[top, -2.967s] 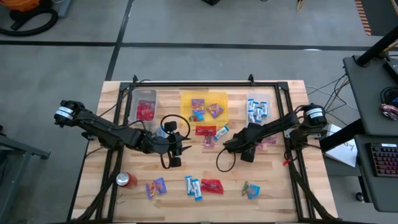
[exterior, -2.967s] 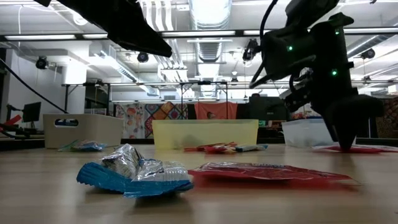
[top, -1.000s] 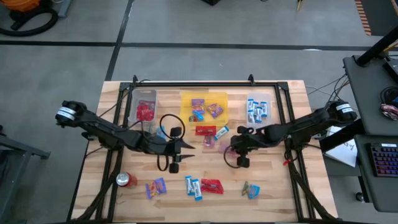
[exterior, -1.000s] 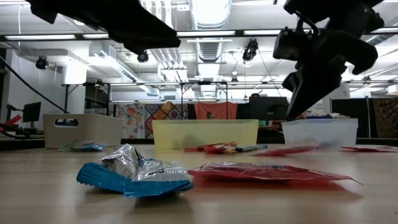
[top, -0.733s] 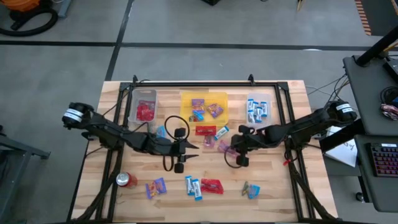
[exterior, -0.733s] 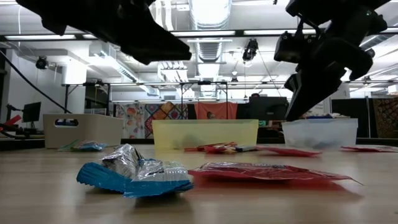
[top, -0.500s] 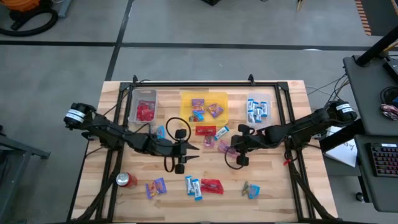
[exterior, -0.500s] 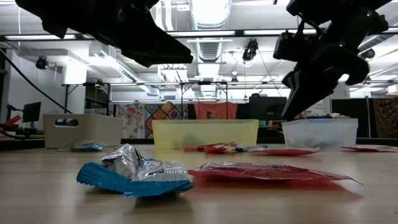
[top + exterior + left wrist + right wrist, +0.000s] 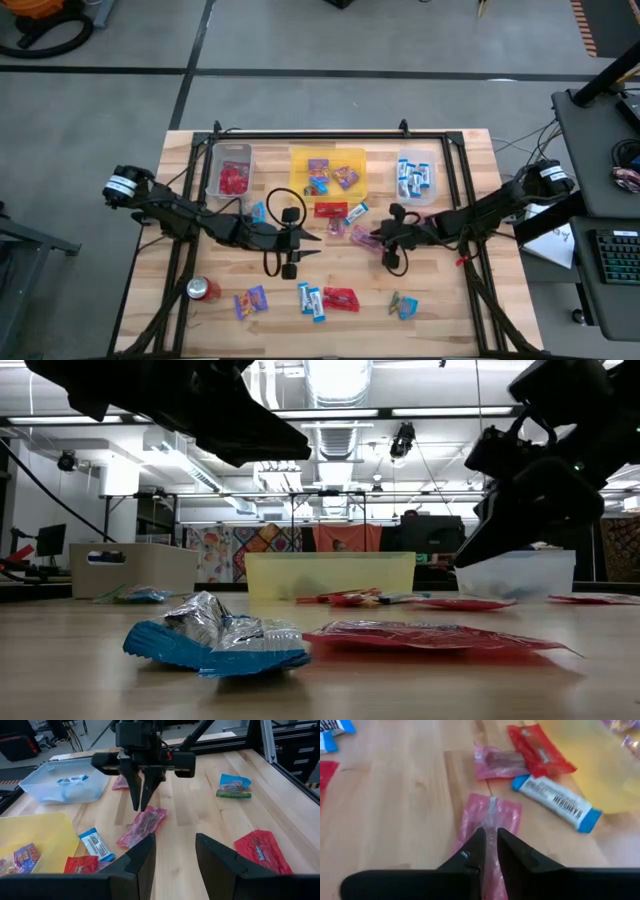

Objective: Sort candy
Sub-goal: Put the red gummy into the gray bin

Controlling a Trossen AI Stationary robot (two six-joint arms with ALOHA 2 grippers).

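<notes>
The gray red-candy bin is beyond my left gripper, so my right gripper needs to open, grab the pink packet (image 9: 494,817) and hand it to that gripper.
A pink packet (image 9: 362,236) (image 9: 490,817) lies flat on the wood at mid-table. My right gripper (image 9: 491,842) (image 9: 142,806) hangs just over it, slanting down, its fingers a narrow gap apart above the packet's near end. My left gripper (image 9: 175,855) (image 9: 314,238) stands open a little to the packet's left, above the table, holding nothing. Close by lie a second pink packet (image 9: 500,760), a red packet (image 9: 540,750) and a blue-and-white bar (image 9: 555,802). More candy lies toward the near edge: a purple packet (image 9: 250,300), blue bars (image 9: 310,300) and a red packet (image 9: 340,298).
Along the far side stand a gray bin (image 9: 232,150) with red candy, a yellow bin (image 9: 300,160) with purple packets and a clear bin (image 9: 417,158) with blue bars. A red soda can (image 9: 203,290) stands near the front left. A black frame rims the table.
My right gripper has come down a little toward the table and tipped up to a flatter slant, its tips coming over the pink packet. My left gripper has eased down and toward the table's right, then held still. The pink packet under my right gripper has settled on the wood; the other candy has stayed where it was.
</notes>
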